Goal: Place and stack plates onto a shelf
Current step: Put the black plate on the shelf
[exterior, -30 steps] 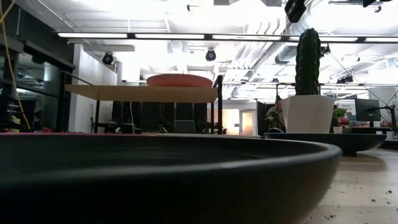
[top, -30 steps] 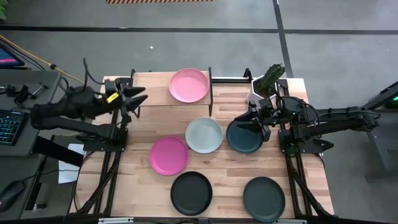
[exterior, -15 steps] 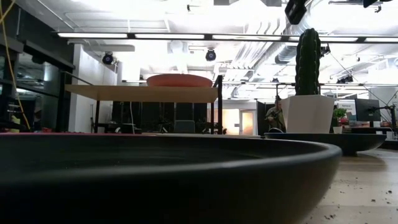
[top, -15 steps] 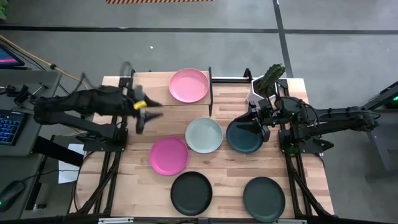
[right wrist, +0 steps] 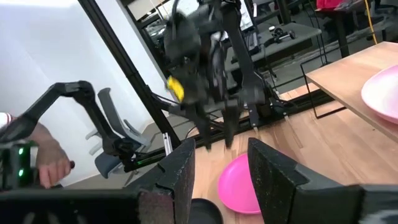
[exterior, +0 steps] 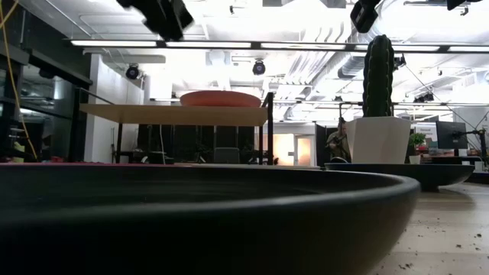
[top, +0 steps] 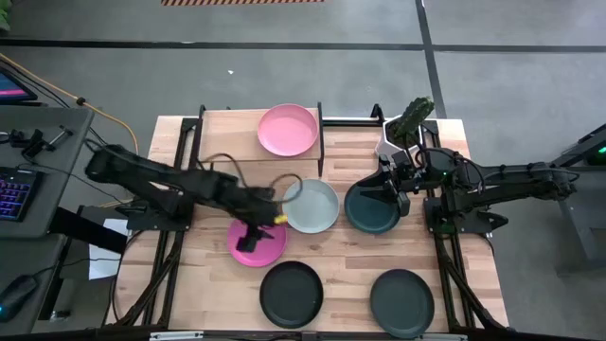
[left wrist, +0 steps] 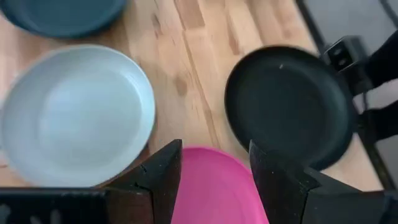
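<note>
The robot's left gripper should next move to the black plate's rim [top: 288, 263] [left wrist: 232, 119], on the side that faces the pale mint-white plate, and close there.
Five plates lie flat on the tabletop: magenta [top: 248, 244], pale mint-white [top: 311, 206], dark teal [top: 371, 208], black [top: 292, 294] and dark grey-green [top: 401, 302]. The light pink plate [top: 288, 130] rests on the shelf [top: 227, 133]. My left gripper [top: 260, 225] hangs open above the magenta plate [left wrist: 214, 186], pointing down, and shows high up in the low view [exterior: 164, 15]. My right gripper [top: 393, 187] is open [right wrist: 221, 168] and held level high above the teal plate. It does not touch the plate, but hangs well above it.
A cactus in a white pot [top: 402, 128] stands at the far right corner behind my right arm. The black plate [exterior: 191, 221] fills the low view's foreground. A person's hand [right wrist: 43, 158] shows beyond the table's left side. Bare wood lies near the left edge.
My left arm has swung from the table's left edge beside the shelf out toward the middle and the near side. It now points down over the magenta plate. The plates have stayed where they were.
</note>
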